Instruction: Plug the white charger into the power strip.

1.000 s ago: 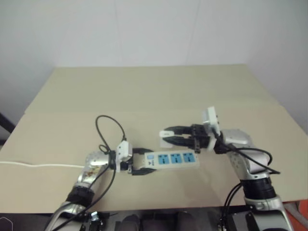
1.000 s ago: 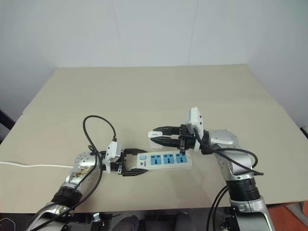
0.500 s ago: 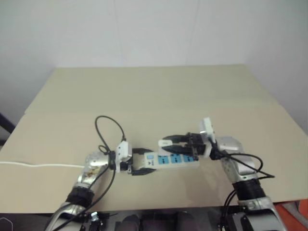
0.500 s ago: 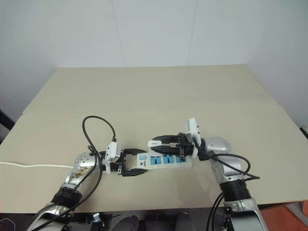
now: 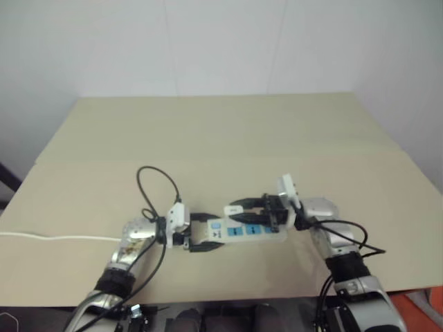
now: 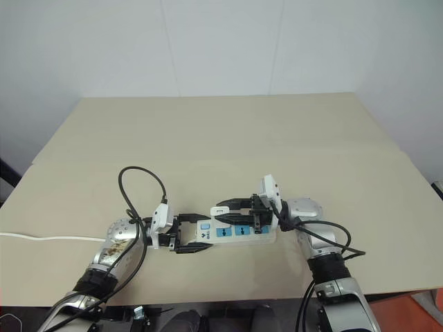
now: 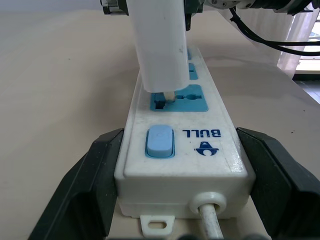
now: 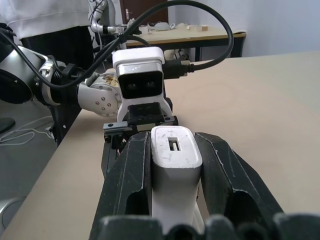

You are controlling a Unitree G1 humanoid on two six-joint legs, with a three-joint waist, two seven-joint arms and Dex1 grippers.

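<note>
Next, I release the white charger with my right gripper in the power strip's blue socket [image 5: 235, 227] nearest the switch.
The power strip [image 5: 252, 230] lies on the tan table near its front, blue socket faces up. My left gripper [image 5: 201, 235] is shut on the strip's switch end, one black finger [image 7: 95, 175] on each long side. My right gripper [image 5: 237, 209] comes in from the right, level, shut on the white charger [image 8: 175, 150]. The charger [image 7: 157, 45] stands upright over the blue socket [image 7: 192, 96] nearest the switch [image 7: 160, 141]. Its prongs meet the socket holes, and a small gap shows under its body.
The strip's thin white cord [image 5: 55, 238] runs left off the table. A black cable loop [image 5: 156, 183] arches over my left wrist. The tan table [image 5: 221, 131] stretches back to a white wall. Beyond the table's left edge a person [image 8: 50, 20] stands near a desk [image 8: 200, 35].
My right gripper has come down and leftward with the charger, from above the strip's middle to the socket by the switch. The left gripper and the strip have stayed put.
</note>
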